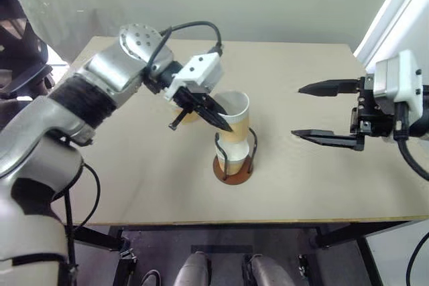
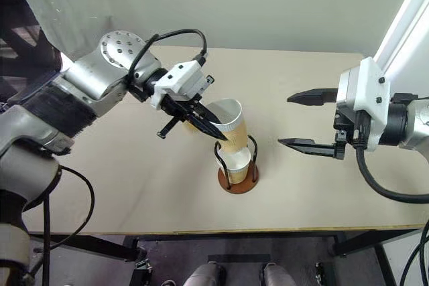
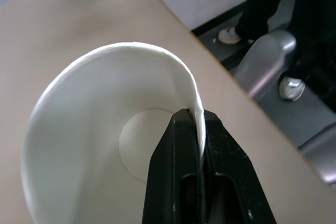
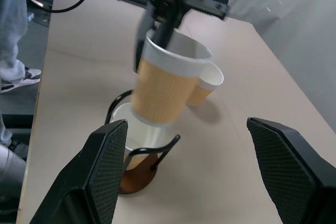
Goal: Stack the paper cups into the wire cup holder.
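The robot's left gripper should release the tan paper cup, now tilted just over the holder, inside the second paper cup (image 1: 233, 151) between the black wire loops of the holder.
My left gripper (image 1: 224, 124) is shut on the white rim of a tan paper cup (image 1: 236, 120). It holds the cup tilted, with the cup's bottom just over the wire cup holder (image 1: 233, 172) at the table's middle. A second paper cup (image 4: 131, 124) stands inside the holder's black wire loops. In the left wrist view the fingers (image 3: 181, 145) pinch the cup wall (image 3: 94, 129) from inside and outside. A third paper cup (image 4: 207, 85) stands on the table just behind the holder, partly hidden by my left gripper. My right gripper (image 1: 297, 112) hangs open and empty to the right of the holder.
The tan table (image 1: 322, 185) has its front edge close below the holder. A person's legs and shoes (image 3: 291, 85) stand on the floor beyond one table edge. A white panel (image 1: 395, 11) rises at the right.
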